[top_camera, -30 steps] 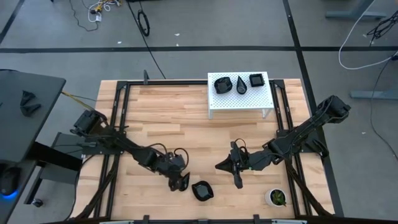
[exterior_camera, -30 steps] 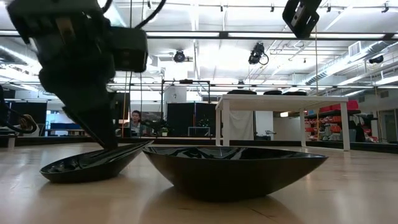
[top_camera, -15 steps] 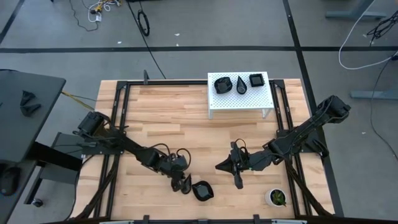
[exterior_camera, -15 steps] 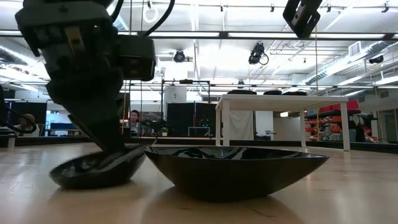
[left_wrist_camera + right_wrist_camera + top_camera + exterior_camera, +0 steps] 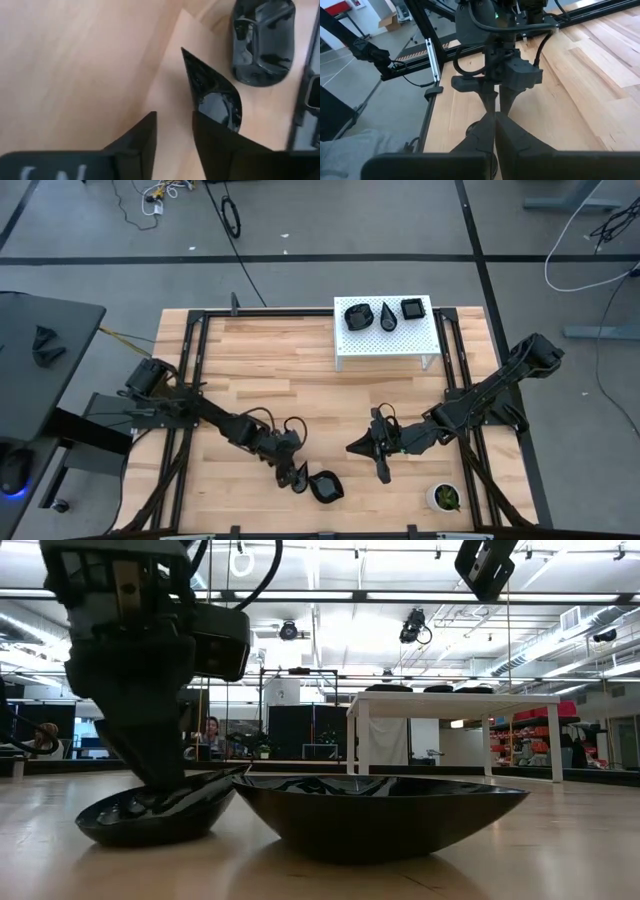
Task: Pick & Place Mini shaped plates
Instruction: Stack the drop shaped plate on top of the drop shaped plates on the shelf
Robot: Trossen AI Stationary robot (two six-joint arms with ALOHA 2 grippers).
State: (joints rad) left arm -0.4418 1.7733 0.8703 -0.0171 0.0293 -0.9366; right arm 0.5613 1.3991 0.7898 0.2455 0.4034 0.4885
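The left gripper's open fingers are far back at the wide end of the teardrop plate, so the robot should move them forward and pinch the side of the plate nearer its tip (image 5: 192, 82) before lifting.
Two mini shaped plates, glossy black, lie near the table's front edge: a teardrop plate (image 5: 212, 92) and a larger rounded plate (image 5: 326, 487) just right of it, both bottoms on the wood. My left gripper (image 5: 175, 120) slants down over the teardrop plate's wide end, open, and leaves that plate partly in sight in the high view. The low view shows the gripper (image 5: 150, 765) dipping into the plate (image 5: 150, 815). My right gripper (image 5: 385, 474) hangs shut and empty above the table's middle right. My left gripper comes from above, slanting down from the table's left. One finger (image 5: 215, 137) stands over the teardrop plate's wide end (image 5: 221, 107) and seems to rest inside it. The other finger is outside, over bare wood. The plate lies on the table.
A white perforated stand (image 5: 385, 345) at the back holds three more black plates. A small white cup with green contents (image 5: 445, 498) sits at the front right. Black frame rails run along both table sides. Bare wood lies between the arms and the stand.
My left gripper has sunk a little and edged toward the rounded plate, rolling its wrist. The teardrop plate under it has turned about on the table, looking shorter and rounder for a moment, and stays beside the rounded plate.
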